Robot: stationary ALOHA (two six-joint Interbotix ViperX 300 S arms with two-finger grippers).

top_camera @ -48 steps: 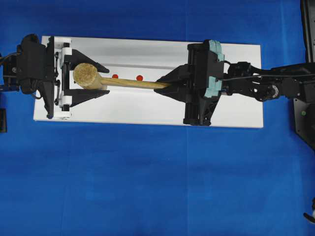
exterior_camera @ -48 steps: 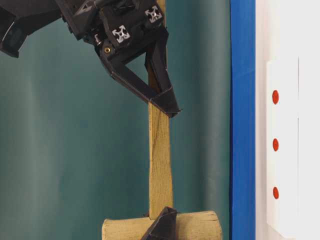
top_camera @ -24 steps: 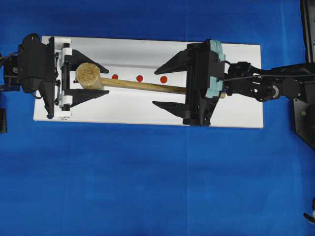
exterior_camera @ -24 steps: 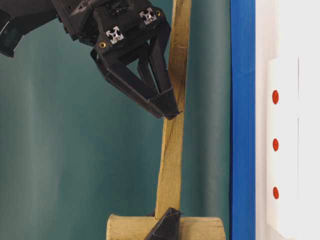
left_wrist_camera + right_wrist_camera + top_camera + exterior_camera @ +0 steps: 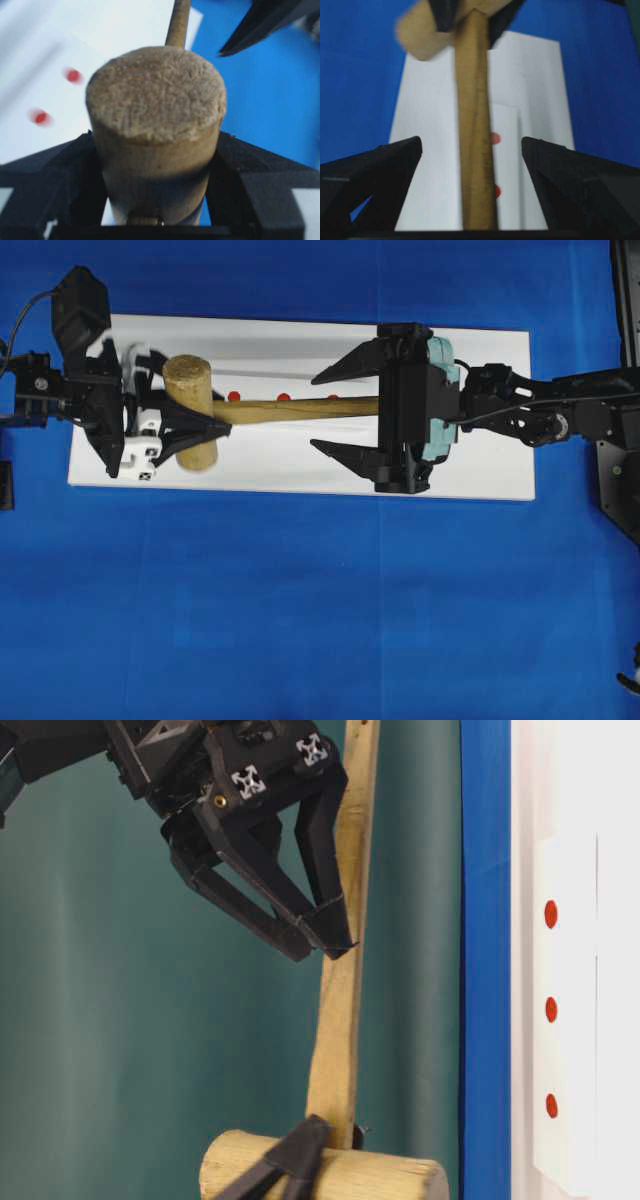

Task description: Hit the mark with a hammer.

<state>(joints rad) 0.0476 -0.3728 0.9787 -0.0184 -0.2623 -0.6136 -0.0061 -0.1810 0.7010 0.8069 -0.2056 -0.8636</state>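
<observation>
My left gripper is holding the head of the hammer, so my right gripper should close on the hammer's handle [image 5: 335, 408] and my left gripper should open before I hit the mark.
The hammer [image 5: 290, 408], a light-wood mallet, hangs level above the white board [image 5: 300, 465]. My left gripper [image 5: 195, 412] is shut on its thick head [image 5: 155, 90], one finger on each side. The handle [image 5: 475, 125] runs between the fingers of my right gripper [image 5: 335, 408], which stands open and clear of it on both sides. Three red marks sit in a row on the board. In the overhead view the handle's edge half covers them, the left one [image 5: 233, 396] showing best. The table-level view shows all three, the middle one [image 5: 551, 1009] level with the handle [image 5: 340, 1020].
The white board lies on a blue cloth [image 5: 300, 620] that covers the whole table. A raised white strip [image 5: 565, 1010] on the board carries the red marks. Part of another black stand [image 5: 625, 300] shows at the far right edge.
My right gripper has opened and let go of the handle. My left gripper has turned with the head, and the handle has swung across the red marks.
</observation>
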